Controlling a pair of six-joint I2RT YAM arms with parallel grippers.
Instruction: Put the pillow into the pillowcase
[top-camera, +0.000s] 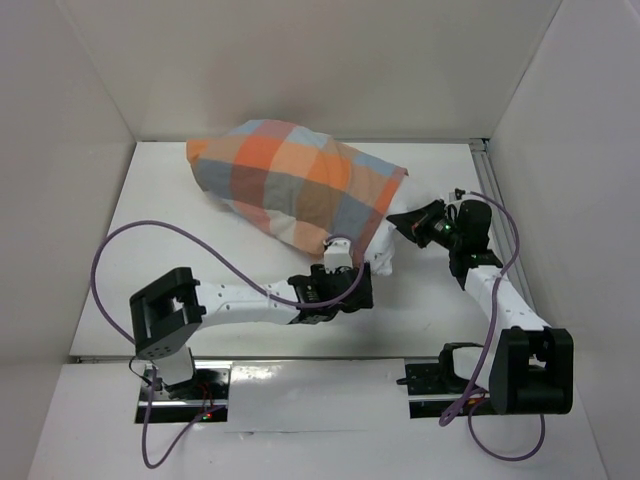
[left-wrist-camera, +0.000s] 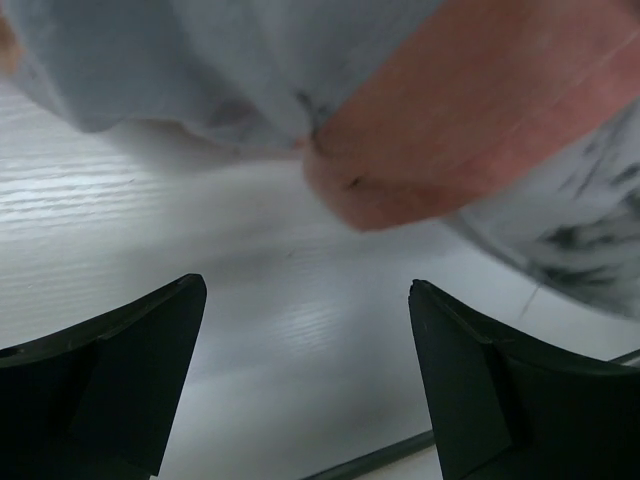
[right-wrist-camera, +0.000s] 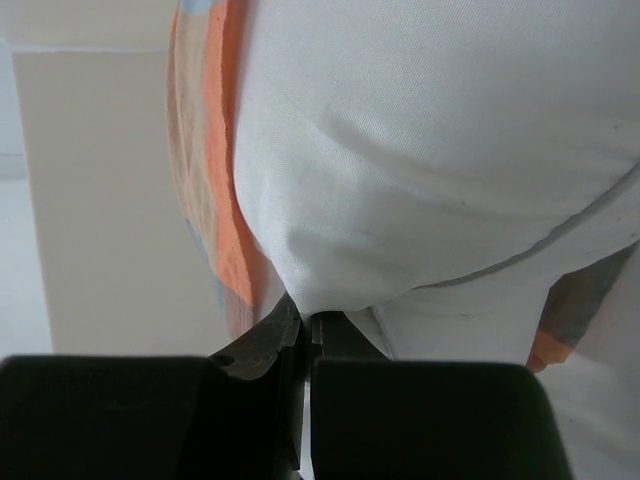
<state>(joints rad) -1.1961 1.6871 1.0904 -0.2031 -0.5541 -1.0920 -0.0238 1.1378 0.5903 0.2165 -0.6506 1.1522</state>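
Note:
Next, my left gripper grabs the checked pillowcase's near edge (top-camera: 333, 236) (left-wrist-camera: 225, 120), at the grey patch next to the opening where the white pillow pokes out.
The checked pillowcase (top-camera: 290, 180) lies bulging at the back middle of the table, its opening toward the right. The white pillow (top-camera: 383, 250) sticks out of that opening. My right gripper (top-camera: 397, 222) is at this white end. In the right wrist view its jaws (right-wrist-camera: 305, 320) are closed on a fold of the pillow (right-wrist-camera: 430, 140), with the pillowcase edge (right-wrist-camera: 215, 180) to the left. My left gripper (top-camera: 345, 268) is at the case's near edge. In the left wrist view it (left-wrist-camera: 305, 288) is open and empty, low over the table, the pillowcase (left-wrist-camera: 470, 110) just ahead.
White walls enclose the table (top-camera: 200, 230) on the left, back and right. A metal rail (top-camera: 481, 150) runs along the right wall. Purple cables (top-camera: 110, 250) loop over the left side and around the right arm's base.

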